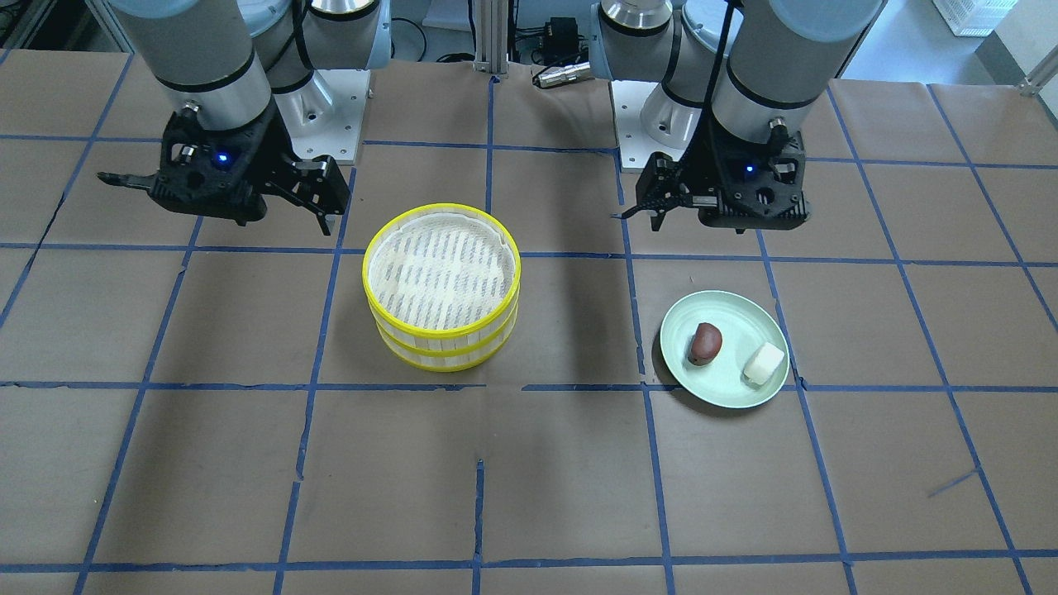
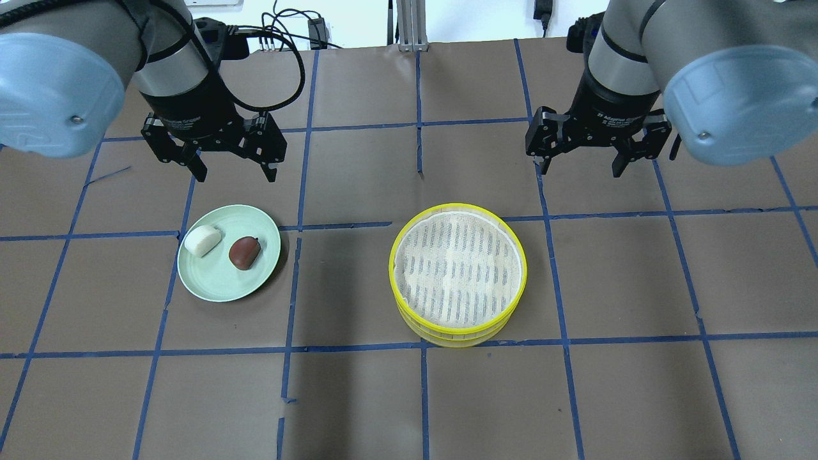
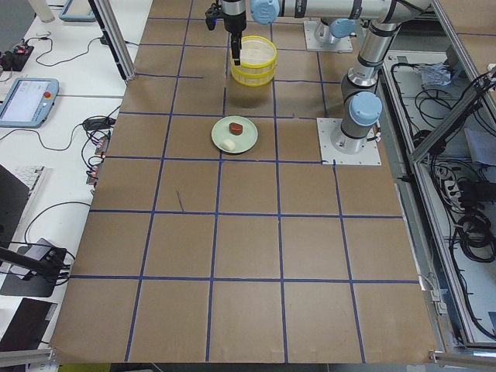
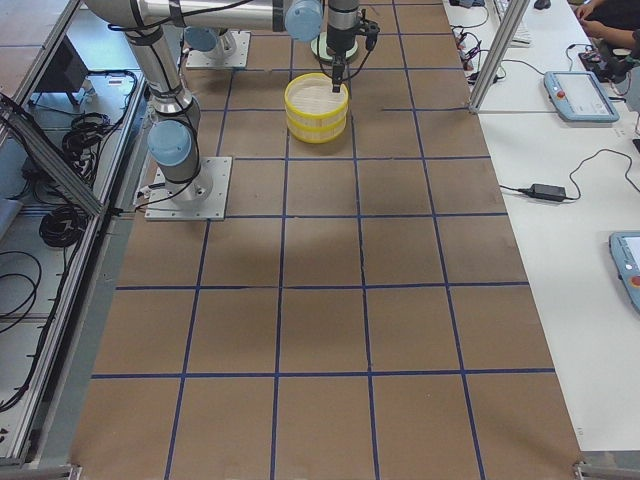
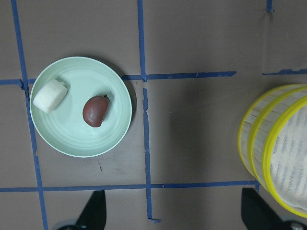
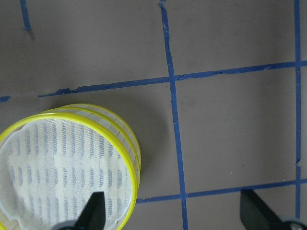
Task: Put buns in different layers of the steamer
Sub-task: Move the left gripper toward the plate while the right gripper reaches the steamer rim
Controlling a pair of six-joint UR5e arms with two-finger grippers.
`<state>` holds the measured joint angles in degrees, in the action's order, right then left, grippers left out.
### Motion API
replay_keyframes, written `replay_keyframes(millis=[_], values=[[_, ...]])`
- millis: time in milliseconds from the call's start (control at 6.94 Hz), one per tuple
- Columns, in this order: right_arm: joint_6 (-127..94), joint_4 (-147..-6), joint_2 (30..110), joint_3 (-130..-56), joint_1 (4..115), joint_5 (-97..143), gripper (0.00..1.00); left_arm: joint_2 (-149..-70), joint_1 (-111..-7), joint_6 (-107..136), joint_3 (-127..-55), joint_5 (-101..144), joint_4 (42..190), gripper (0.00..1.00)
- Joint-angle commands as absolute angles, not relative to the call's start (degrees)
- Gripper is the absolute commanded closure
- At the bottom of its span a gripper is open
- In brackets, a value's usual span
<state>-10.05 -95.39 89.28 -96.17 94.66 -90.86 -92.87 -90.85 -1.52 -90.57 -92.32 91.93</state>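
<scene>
The top steamer layer has a yellow rim. My right gripper should close on the top steamer layer's yellow rim [image 1: 374, 239] [image 6: 134, 186], on the side away from the pale green plate.
Two steamer layers [image 2: 457, 207] stand stacked, yellow-rimmed, with an empty white liner on top; they also show in the front view [image 1: 442, 343] and both wrist views [image 5: 268, 143] [image 6: 130, 149]. The reddish-brown bun [image 2: 244, 252] [image 1: 705, 343] [image 5: 95, 110] and the white bun [image 2: 202, 240] [image 1: 764, 362] [image 5: 50, 96] lie on a pale green plate [image 2: 217, 284] [image 1: 727, 388]. My left gripper [image 2: 235, 172] [image 1: 727, 223] is open and empty, above the table just beyond the plate. My right gripper [image 2: 580, 169] [image 1: 216, 202] is open and empty, beyond and right of the steamer.
The table is covered in brown paper with a blue tape grid. The arm bases [image 1: 331, 107] stand on metal plates at the robot's edge. Side tables with tablets and cables [image 3: 27, 97] lie off the table's far side.
</scene>
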Motion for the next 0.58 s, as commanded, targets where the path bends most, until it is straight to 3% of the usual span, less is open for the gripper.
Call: replay_keyframes(millis=[0,144,432], values=[[-10.8,-105.3,88.4,-106.6,98.9,-90.9,0.00,-94.5,-84.1,-12.6,-94.9,-93.0,88.5,0.00],[-11.1,-111.5,88.3,-112.5,99.2,-90.5,0.00,-94.7,-82.3,-16.7,-98.4,-92.8,83.7,0.00],[-11.2,-113.4,86.5,-115.0,99.3,-90.6,0.02,-97.5,-79.2,-23.4,-102.2,-93.2,74.9,0.02]])
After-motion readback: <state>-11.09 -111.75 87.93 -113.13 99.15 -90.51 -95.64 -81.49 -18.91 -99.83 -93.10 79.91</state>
